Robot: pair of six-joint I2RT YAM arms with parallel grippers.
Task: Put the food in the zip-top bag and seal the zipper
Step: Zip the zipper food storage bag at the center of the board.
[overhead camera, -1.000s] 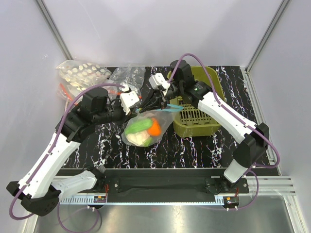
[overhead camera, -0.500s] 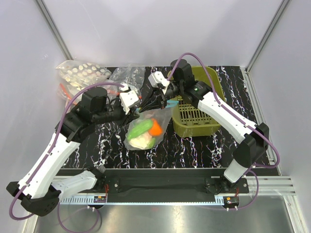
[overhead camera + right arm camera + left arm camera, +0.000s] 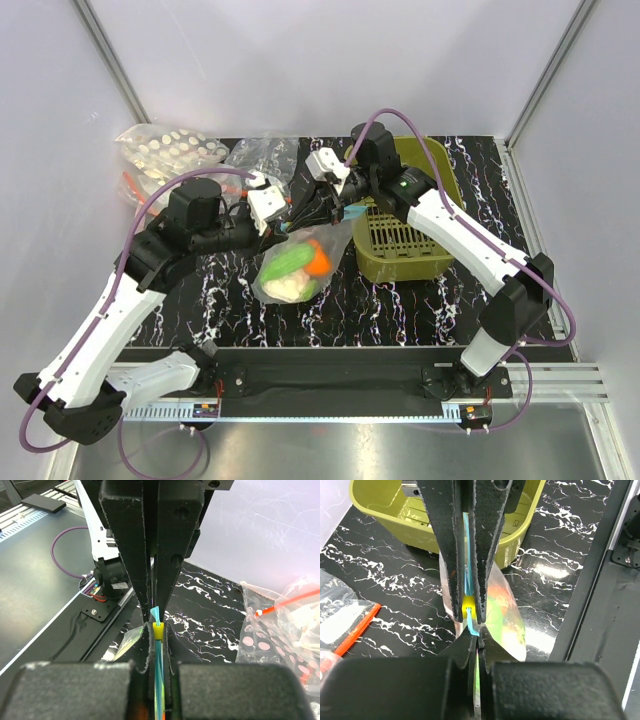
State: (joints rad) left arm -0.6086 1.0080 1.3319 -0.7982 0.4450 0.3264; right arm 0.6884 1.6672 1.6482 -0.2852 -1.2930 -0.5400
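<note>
The loose end of the zipper is lying over my left gripper's closed fingers. My left gripper will open and grab that loose end [image 3: 470, 620] before the slider moves.
The zip-top bag [image 3: 297, 272] hangs between my two grippers, just above the table. Inside it are the food pieces: green [image 3: 284, 262], orange [image 3: 319, 260] and pale cream [image 3: 288, 288]. My left gripper [image 3: 281, 224] is shut on the bag's top corner, and it also shows in the left wrist view [image 3: 476, 639]. My right gripper [image 3: 311, 214] faces it tip to tip. It is shut on the teal zipper [image 3: 160, 680] at its yellow slider [image 3: 157, 629]. The slider [image 3: 468, 607] and the zipper strip [image 3: 466, 555] also show in the left wrist view, as does the bag [image 3: 505, 615].
An olive-green basket [image 3: 407, 256] stands right of the bag, under the right arm. At the back left lie a clear bag of white round pieces [image 3: 170, 150] and a crumpled clear bag with a red-orange strip [image 3: 258, 160]. The table's front rail runs along the near edge.
My right gripper has stayed in place on the zipper beside the left gripper. The teal strip that stuck out to its right is now much shorter. The bag has shifted slightly left.
</note>
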